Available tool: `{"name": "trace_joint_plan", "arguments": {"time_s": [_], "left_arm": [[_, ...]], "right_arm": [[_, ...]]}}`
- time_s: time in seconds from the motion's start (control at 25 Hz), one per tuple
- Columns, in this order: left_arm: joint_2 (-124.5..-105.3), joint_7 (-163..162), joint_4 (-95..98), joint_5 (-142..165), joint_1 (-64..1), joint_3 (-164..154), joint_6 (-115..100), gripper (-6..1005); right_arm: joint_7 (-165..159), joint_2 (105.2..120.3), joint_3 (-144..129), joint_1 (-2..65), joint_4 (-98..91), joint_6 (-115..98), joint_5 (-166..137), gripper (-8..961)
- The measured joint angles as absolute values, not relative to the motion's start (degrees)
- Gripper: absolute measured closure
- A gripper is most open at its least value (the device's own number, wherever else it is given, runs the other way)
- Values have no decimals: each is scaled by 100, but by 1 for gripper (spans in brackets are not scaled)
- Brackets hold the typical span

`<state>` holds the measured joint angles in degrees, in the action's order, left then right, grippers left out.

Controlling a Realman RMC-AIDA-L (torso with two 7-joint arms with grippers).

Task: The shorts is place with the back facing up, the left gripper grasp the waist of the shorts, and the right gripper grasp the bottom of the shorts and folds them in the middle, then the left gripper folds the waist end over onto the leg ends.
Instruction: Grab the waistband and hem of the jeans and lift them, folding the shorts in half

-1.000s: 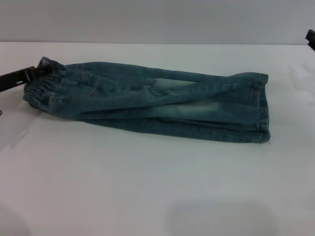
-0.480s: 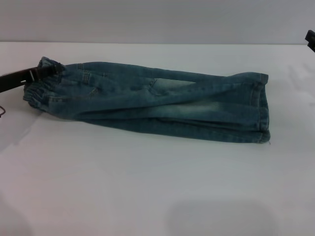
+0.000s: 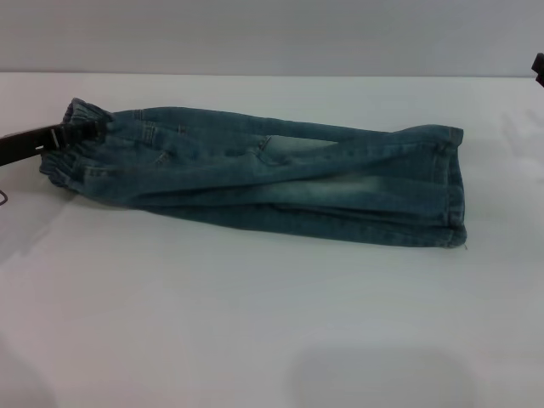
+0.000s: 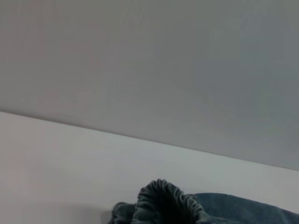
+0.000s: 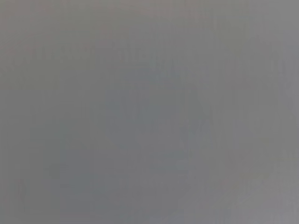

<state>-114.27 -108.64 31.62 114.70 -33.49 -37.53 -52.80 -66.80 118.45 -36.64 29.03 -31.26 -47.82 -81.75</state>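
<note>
The top layer of the trousers lies in slanting creases, so next I take hold of the trousers' waist edge (image 3: pixel 78 148) with my left gripper and pull it toward the wall before I fold the waist over.
The blue-green denim trousers (image 3: pixel 272 174) lie folded lengthwise on the white table (image 3: pixel 255 323), with a back pocket facing up. The ruffled waist (image 3: pixel 72 149) is at the left end and the flat stitched leg ends (image 3: pixel 450 187) are at the right end. My left gripper (image 3: pixel 89 130) reaches in low from the left, with its black tip lying on the upper part of the waist. In the left wrist view the gathered waist (image 4: pixel 163 198) shows close by. Only a black corner of my right gripper (image 3: pixel 538 65) shows, at the far right edge and well away from the trousers.
The table's far edge meets a plain grey wall (image 3: pixel 272 34) behind the trousers. A broad stretch of white tabletop lies in front of the trousers. The right wrist view shows only flat grey.
My left gripper has slid a little to the right, further onto the waist band. The trousers and the right gripper have stayed where they were.
</note>
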Motion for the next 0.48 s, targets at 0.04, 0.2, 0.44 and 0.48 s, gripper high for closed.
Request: {"name": "trace_joint_plan", "arguments": {"time_s": [0.04,0.2,0.44,0.48], "left_arm": [[-11436,-10863,3165,11479,-3356,-3753,-5281,196],[-11454,-10851,3181,11480,-3367,-3752,-5279,211],[-11464,-10795,3199,11434,-3373,-3692,-5233,347],[-11465,-10794,3210,11434,-3378,-3705,-5232,380]], "right_arm": [[-6679,11845,-3665,2910,-3126,-4782,-8177,517],[-6675,11845,-3665,2930,-3122,-4782,-8187,517],[-6671,11835,-3665,2927,-3114,-4782,-8191,517],[-6671,11835,-3665,2923,-3112,-4782,-8191,517]]}}
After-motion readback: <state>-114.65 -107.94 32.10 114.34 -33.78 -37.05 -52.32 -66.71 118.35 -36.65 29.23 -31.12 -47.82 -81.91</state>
